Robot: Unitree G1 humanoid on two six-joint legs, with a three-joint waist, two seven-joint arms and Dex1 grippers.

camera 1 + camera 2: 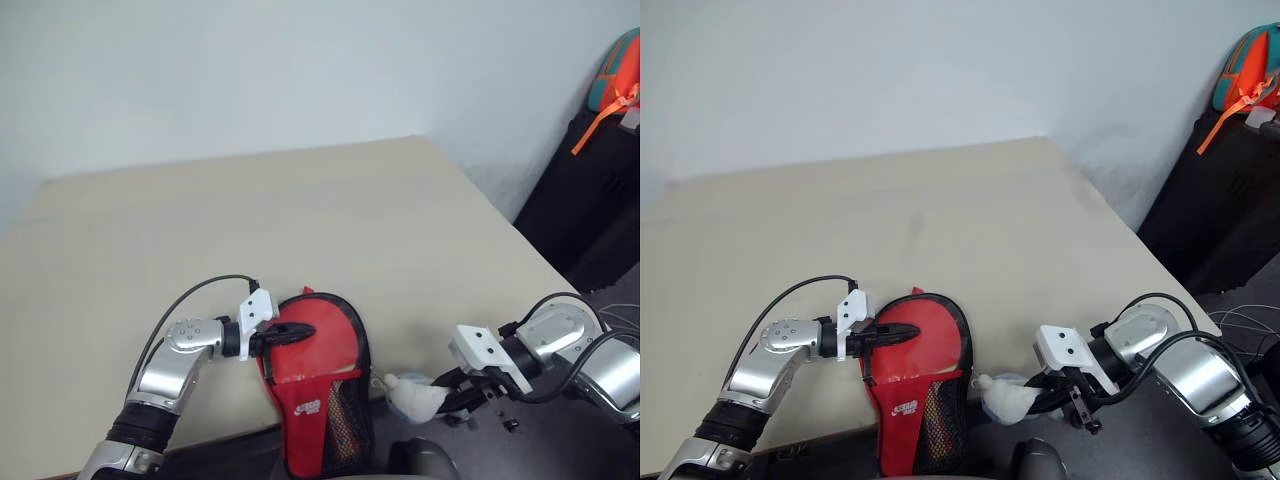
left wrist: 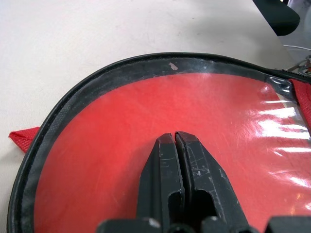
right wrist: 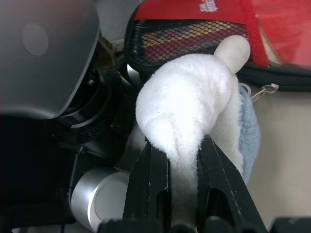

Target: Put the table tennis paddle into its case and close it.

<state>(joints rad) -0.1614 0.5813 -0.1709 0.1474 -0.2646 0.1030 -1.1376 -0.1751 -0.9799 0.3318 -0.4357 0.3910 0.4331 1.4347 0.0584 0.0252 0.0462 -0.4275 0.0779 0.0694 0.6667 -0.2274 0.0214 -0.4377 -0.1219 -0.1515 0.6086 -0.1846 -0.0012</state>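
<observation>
Next, I let go of the white fluffy charm with my right gripper on the beige table (image 1: 416,329) (image 3: 295,143) beside the case's black zip rim.
The case (image 1: 305,405) lies at the table's near edge, red face up, with its black mesh pocket (image 1: 345,425) hanging over the edge. Its black zip rim (image 2: 97,73) curves around a clear panel. My left gripper (image 1: 303,331) is shut, and its fingertips (image 2: 167,145) rest on that panel. A red round surface (image 2: 121,136) shows under the panel; it is the table tennis paddle, and its striped handle shows through the mesh pocket. Right of the case and off the table edge, my right gripper (image 3: 181,148) is shut on a white fluffy charm (image 3: 189,97) hanging beside the case's rim.
The beige table (image 1: 300,220) stretches away behind the case, and its right edge runs diagonally past my right arm. A black cabinet (image 1: 590,200) with an orange and teal bag (image 1: 615,75) on top stands at the far right. Cables lie on the floor there.
</observation>
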